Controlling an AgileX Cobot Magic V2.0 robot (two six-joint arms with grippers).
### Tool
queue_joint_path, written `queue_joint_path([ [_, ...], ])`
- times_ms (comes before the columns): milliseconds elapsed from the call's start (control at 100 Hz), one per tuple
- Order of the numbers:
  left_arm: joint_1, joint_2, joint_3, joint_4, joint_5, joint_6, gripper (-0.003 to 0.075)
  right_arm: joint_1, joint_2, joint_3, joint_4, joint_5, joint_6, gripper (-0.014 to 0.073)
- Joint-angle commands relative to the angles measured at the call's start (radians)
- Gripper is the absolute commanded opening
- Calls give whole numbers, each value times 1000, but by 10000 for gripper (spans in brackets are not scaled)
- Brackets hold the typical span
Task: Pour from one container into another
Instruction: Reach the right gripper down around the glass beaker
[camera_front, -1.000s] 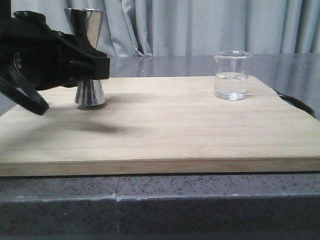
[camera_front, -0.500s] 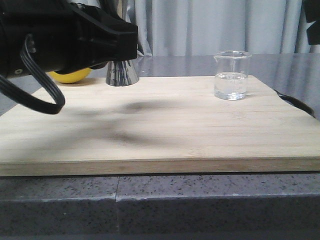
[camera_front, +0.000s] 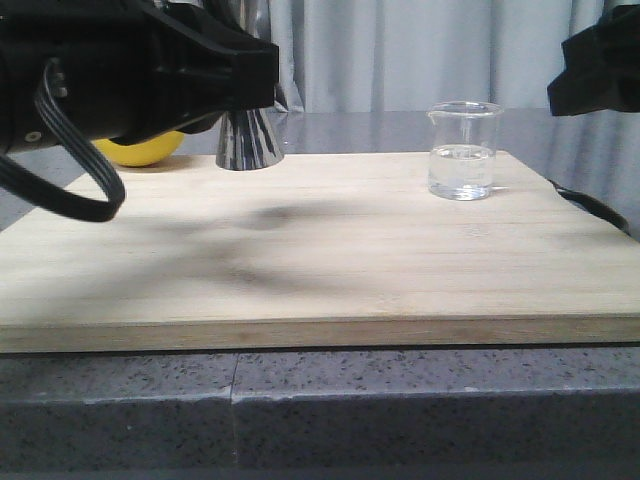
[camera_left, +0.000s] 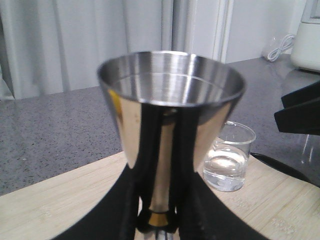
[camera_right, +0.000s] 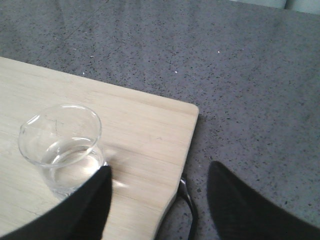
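Note:
Next, I bring my right gripper to the glass beaker on the wooden board and close it around the beaker's middle (camera_front: 462, 152) (camera_right: 68, 162), just under the beaker's rim.
The steel jigger (camera_left: 170, 105) hangs upright above the left part of the wooden board (camera_front: 330, 250), with my left gripper (camera_left: 159, 220) shut on its gold-banded waist. In the front view its lower cone (camera_front: 248, 142) shows below the black left gripper and part of its upper cone above it. The glass beaker (camera_front: 463, 150), about a third full of clear liquid, stands on the board's back right part. My right gripper (camera_right: 157, 200) is open, hovering above the board's right edge beside the beaker (camera_right: 62, 145), apart from it. It also shows at the front view's upper right as the right gripper (camera_front: 598, 70).
A yellow round object (camera_front: 140, 150) lies on the board at the back left. A dark curved cable (camera_right: 189, 207) runs along the board's right edge on the grey speckled counter (camera_right: 240, 75). Grey curtains hang behind.
The left gripper has lifted the jigger off the board and carried it a little rightward. The right gripper has come into the front view at the upper right, near the beaker.

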Motion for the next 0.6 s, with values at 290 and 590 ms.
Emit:
queue_joint_path([
  [290, -5, -38, -30, 7, -75, -8, -19, 77, -15, 13, 16, -143, -2, 521],
  [590, -5, -38, -30, 7, -75, -8, -19, 77, 20, 111, 16, -351, -2, 521],
])
